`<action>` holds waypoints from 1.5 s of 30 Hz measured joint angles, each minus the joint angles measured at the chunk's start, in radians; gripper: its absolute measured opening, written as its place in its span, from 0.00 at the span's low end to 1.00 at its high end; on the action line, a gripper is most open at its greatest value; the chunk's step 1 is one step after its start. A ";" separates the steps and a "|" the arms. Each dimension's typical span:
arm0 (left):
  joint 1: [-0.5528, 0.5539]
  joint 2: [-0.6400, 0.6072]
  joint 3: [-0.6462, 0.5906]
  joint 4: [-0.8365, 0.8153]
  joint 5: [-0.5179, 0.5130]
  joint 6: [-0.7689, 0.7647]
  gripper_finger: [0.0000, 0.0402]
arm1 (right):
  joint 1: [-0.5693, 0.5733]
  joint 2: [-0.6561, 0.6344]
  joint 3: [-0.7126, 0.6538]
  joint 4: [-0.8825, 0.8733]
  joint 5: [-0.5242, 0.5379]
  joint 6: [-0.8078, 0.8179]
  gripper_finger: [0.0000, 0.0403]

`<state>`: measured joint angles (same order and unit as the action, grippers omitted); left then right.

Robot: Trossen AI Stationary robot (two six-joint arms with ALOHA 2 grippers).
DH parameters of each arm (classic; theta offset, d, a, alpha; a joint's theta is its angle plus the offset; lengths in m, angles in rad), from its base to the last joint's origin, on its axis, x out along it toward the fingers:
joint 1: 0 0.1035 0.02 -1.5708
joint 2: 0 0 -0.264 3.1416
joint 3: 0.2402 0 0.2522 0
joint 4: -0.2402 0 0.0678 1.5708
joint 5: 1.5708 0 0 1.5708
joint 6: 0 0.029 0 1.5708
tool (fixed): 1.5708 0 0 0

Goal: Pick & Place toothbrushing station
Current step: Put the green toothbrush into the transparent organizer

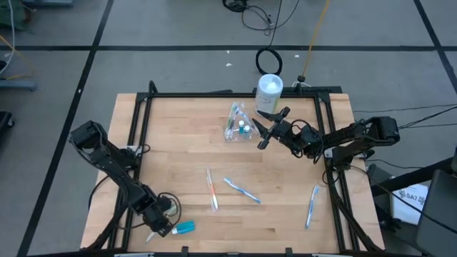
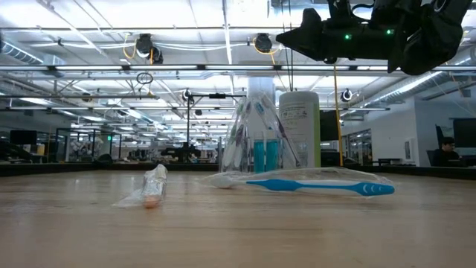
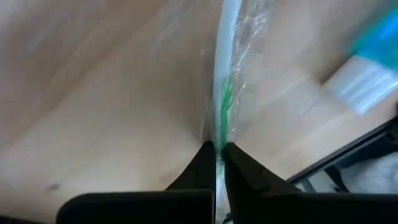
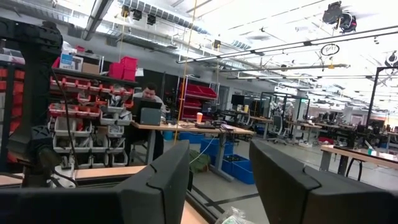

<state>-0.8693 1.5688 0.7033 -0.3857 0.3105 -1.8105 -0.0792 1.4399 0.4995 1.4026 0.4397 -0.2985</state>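
Next, I let go of the white and green toothbrush, now at the table's near corner, with my left gripper on the wood [image 1: 230,148] just in front of the clear organizer.
My left gripper [image 1: 158,230] is at the table's near left corner, shut on a clear-wrapped toothbrush with a white and green handle [image 3: 222,74]. A small blue toothpaste tube [image 1: 184,228] lies just beside it and also shows in the left wrist view [image 3: 373,43]. My right gripper [image 1: 265,128] is open and empty, raised above the table just right of a rigid clear plastic holder. The holder stands upright on the wood and holds toothbrushes and blue tubes [image 2: 256,141]. Three more toothbrushes lie flat mid-table: one orange and white [image 1: 212,189], two blue [image 1: 241,190], [image 1: 312,205]. My left gripper pinches the wrapped toothbrush between its two fingertips [image 3: 202,162], on the handle and its wrapper [image 3: 219,134]. The fingers slant down toward the wood. The toothbrush runs straight on from the fingertips, in line with them. Whether it lies on the table or is lifted, I cannot tell.
A white cylindrical canister [image 1: 270,89] stands at the far edge, just behind the holder and my right gripper. A black frame [image 1: 214,95] rims the table. In the right wrist view a person [image 4: 149,93] sits at a desk in the room beyond.
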 joint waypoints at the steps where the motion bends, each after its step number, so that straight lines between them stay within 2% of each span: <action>1: 0.011 0.001 0.018 -0.024 -0.002 0.026 0.01 | 0.000 0.000 0.000 0.000 0.000 0.000 0.40; 8: 0.100 0.004 0.213 -0.424 -0.119 0.227 0.02 | 0.000 0.000 0.000 0.000 0.000 0.000 0.40; 10: 0.127 0.004 0.271 -0.531 -0.193 0.290 0.01 | 0.000 0.000 0.000 -0.001 0.000 0.000 0.40; 13: 0.169 0.003 0.340 -0.647 -0.358 0.374 0.02 | 0.001 0.000 0.000 -0.009 0.000 0.001 0.39; 20: 0.309 0.003 0.430 -0.657 -0.766 0.606 0.01 | 0.001 0.000 0.000 -0.015 0.000 0.053 0.39; 26: 0.468 0.002 0.507 -0.581 -0.963 0.830 0.01 | 0.001 0.000 0.000 -0.092 0.000 0.052 0.39; 30: 0.568 0.001 0.542 -0.442 -0.963 1.070 0.01 | 0.004 0.000 0.000 -0.140 0.000 0.055 0.39; 34: 0.670 0.001 0.544 -0.243 -0.906 1.299 0.01 | 0.009 0.000 0.000 -0.191 0.001 0.100 0.39; 39: 0.784 0.001 0.545 -0.083 -0.857 1.479 0.00 | 0.009 -0.010 0.000 -0.298 0.017 0.130 0.39; 41: 0.823 0.001 0.545 -0.057 -0.848 1.515 0.00 | 0.016 -0.026 0.000 -0.359 0.068 0.130 0.39; 45: 0.896 -0.013 0.545 -0.057 -0.791 1.548 0.00 | 0.043 -0.076 0.000 -0.525 0.272 0.129 0.39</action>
<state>0.0266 1.5562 1.2484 -0.4425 -0.4809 -0.2623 -0.0362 1.3636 0.4992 0.8775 0.7120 -0.1699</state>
